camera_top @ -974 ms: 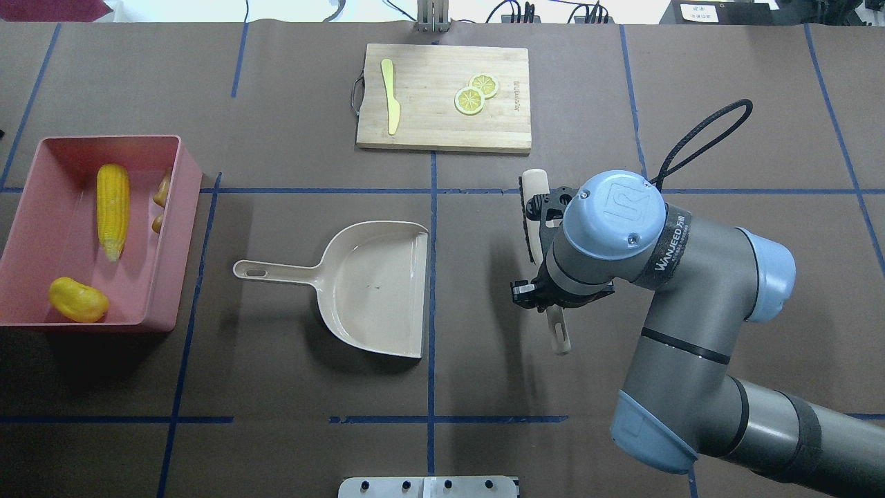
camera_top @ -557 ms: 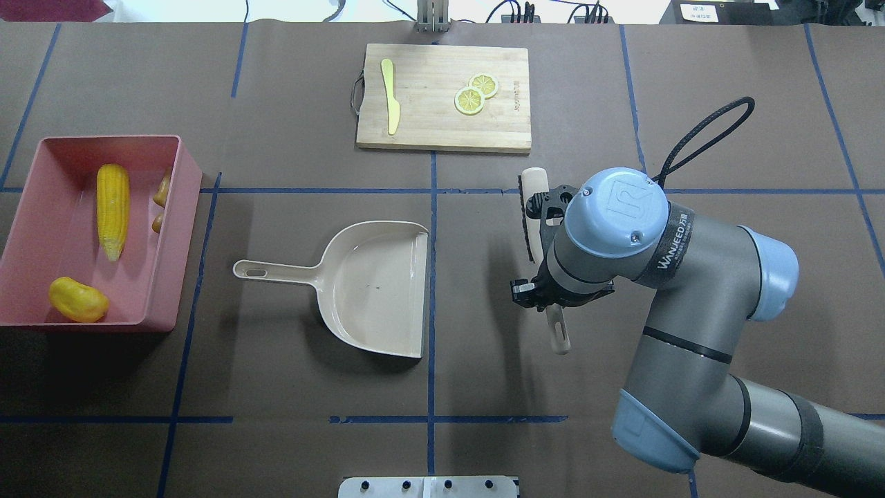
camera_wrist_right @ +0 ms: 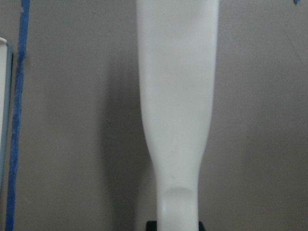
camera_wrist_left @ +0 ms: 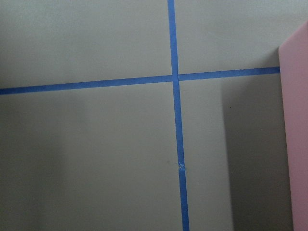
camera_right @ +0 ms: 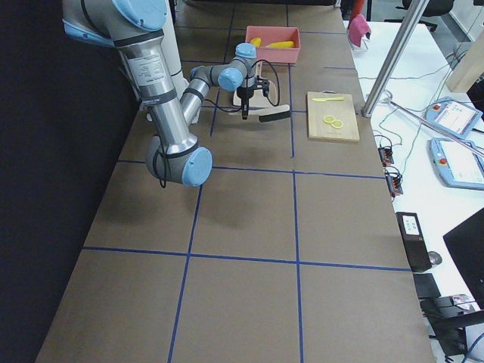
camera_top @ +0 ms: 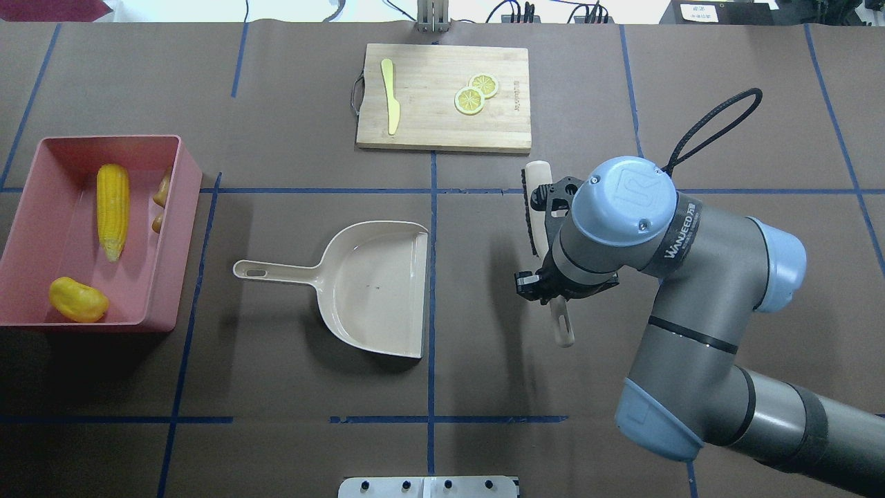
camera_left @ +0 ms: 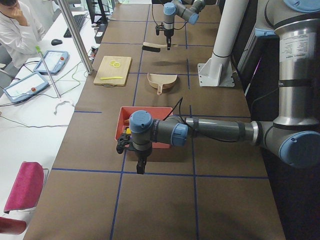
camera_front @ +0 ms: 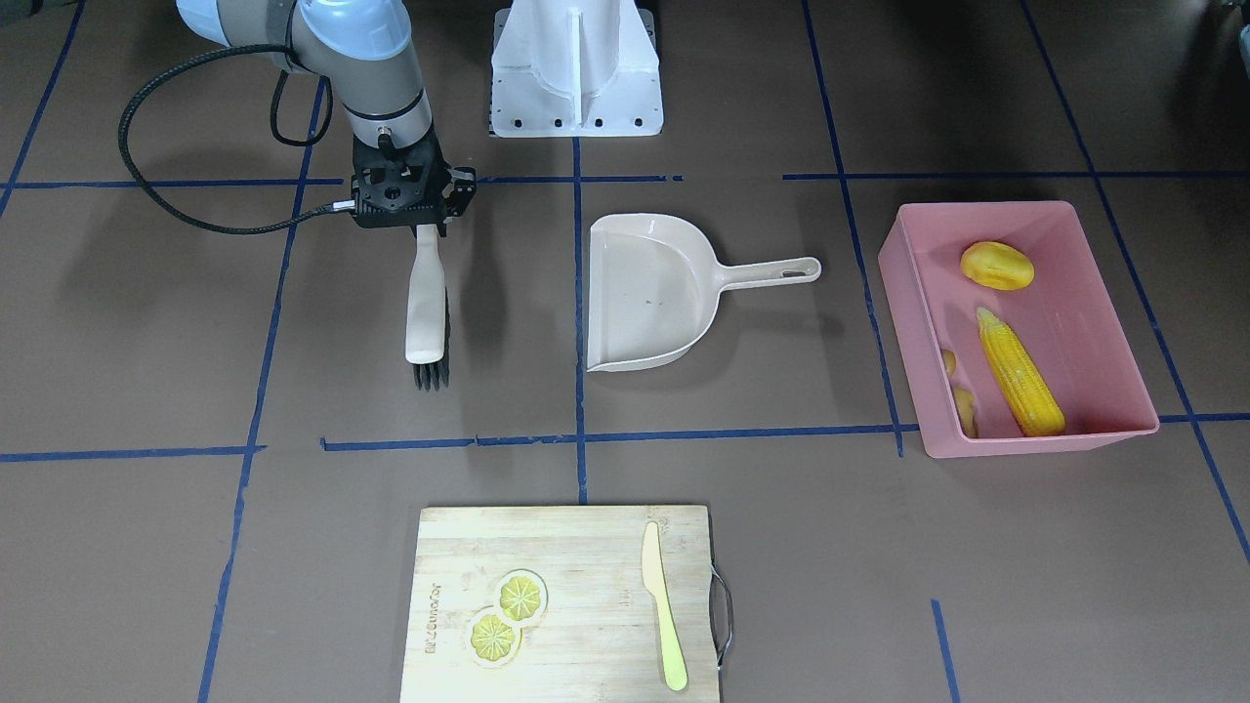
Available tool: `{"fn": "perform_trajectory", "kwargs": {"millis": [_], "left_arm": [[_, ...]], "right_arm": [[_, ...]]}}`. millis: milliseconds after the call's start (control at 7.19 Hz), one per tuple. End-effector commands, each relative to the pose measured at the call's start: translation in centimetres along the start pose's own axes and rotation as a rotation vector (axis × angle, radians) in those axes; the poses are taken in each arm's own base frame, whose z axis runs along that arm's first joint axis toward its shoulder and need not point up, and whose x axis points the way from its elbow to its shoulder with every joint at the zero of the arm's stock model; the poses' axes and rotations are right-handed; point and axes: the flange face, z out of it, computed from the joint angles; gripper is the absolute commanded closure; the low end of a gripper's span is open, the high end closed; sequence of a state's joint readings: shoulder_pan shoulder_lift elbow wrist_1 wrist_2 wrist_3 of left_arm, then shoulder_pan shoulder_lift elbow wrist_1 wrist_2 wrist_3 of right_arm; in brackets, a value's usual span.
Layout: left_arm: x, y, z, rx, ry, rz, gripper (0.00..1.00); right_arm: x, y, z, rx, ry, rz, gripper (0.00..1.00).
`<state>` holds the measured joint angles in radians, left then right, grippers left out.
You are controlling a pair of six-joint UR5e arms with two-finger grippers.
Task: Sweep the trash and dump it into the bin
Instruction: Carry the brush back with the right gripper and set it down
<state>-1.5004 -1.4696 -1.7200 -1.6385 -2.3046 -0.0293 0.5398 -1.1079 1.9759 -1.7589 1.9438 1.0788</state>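
The robot's right gripper should set the beige brush down on bare table [camera_front: 51, 299] beyond the slanted blue tape, far away from the bin.
The pink bin [camera_top: 187, 207] stands at the table's left end and holds all the trash: a corn cob [camera_top: 113, 207], a rounded yellow lump [camera_top: 78, 299] and a tan ginger root [camera_top: 162, 197] against its right wall. The beige dustpan [camera_top: 373, 283] lies empty at mid-table. To its right, my right gripper [camera_front: 426, 227] is shut on the handle of a beige brush [camera_front: 426, 312], held just above the table with its black bristles pointing down. My left gripper [camera_left: 141, 162] hangs over the table beside the bin; I cannot tell whether it is open or shut.
A wooden cutting board [camera_top: 444, 131] at the far side carries two lemon slices [camera_top: 476, 93] and a pale knife [camera_top: 390, 97]. The robot's white base [camera_front: 576, 68] stands at the near edge. A person sits beyond the table in the exterior left view.
My right arm has shifted slightly right and toward the far side, carrying the brush with it. The dustpan, bin and trash have not moved.
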Motion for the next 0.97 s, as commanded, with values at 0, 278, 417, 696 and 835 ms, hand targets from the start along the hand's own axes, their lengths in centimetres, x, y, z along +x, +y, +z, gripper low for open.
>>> {"fn": "perform_trajectory", "kwargs": {"millis": [0, 278, 417, 696, 835], "left_arm": [[-0.2, 0.3, -0.4, -0.082, 0.085, -0.072, 0.00], [-0.6, 0.6, -0.4, -0.091, 0.084, -0.080, 0.00], [-1.0, 1.0, -0.4, -0.091, 0.080, -0.090, 0.00], [-1.4, 1.2, -0.7, -0.084, 0.081, -0.098, 0.00], [-1.3, 1.2, -1.1, -0.076, 0.083, -0.097, 0.00]], "right_arm": [[4.7, -1.9, -1.6, -0.040, -0.024, -0.013, 1.00], [15.0, -2.4, -1.7, -0.052, 0.009, -0.073, 1.00], [21.2, -1.4, -0.4, -0.037, -0.011, -0.093, 1.00], [32.0, 2.6, 0.8, -0.055, -0.033, -0.028, 1.00], [35.9, 5.4, 2.1, -0.068, -0.015, -0.010, 1.00]]}}
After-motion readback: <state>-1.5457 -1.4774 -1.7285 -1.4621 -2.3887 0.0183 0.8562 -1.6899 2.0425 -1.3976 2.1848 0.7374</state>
